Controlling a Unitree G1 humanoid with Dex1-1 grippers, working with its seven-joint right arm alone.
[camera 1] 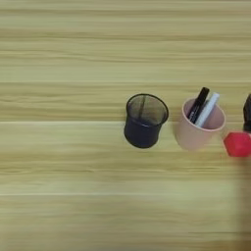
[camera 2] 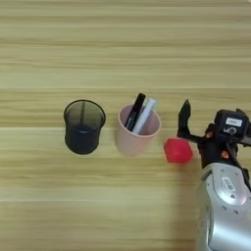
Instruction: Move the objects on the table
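Note:
My right gripper is to close next on the sides of the red cube [camera 1: 237, 146] that lies beside the pink cup.
A round black wire-mesh pen cup [camera 2: 84, 126] stands left of centre on the wooden table [camera 2: 98, 44], and it looks empty. Right of it, a slim black marker pen [camera 2: 135, 112] leans inside a pink cup [camera 2: 137, 132] beside a white pen [camera 2: 145, 113]. The small red cube [camera 2: 177, 150] lies on the table just right of the pink cup. My right gripper [camera 2: 213, 110] is open and low over the table to the right of the cube. Its left finger [camera 2: 184, 117] stands just behind the cube without holding it. The other finger barely shows near the right edge.
The silver forearm [camera 2: 223, 206] comes up from the bottom right corner. In the left eye view only the tip of one black finger [camera 1: 247, 112] shows at the right edge, above the red cube [camera 1: 238, 144].

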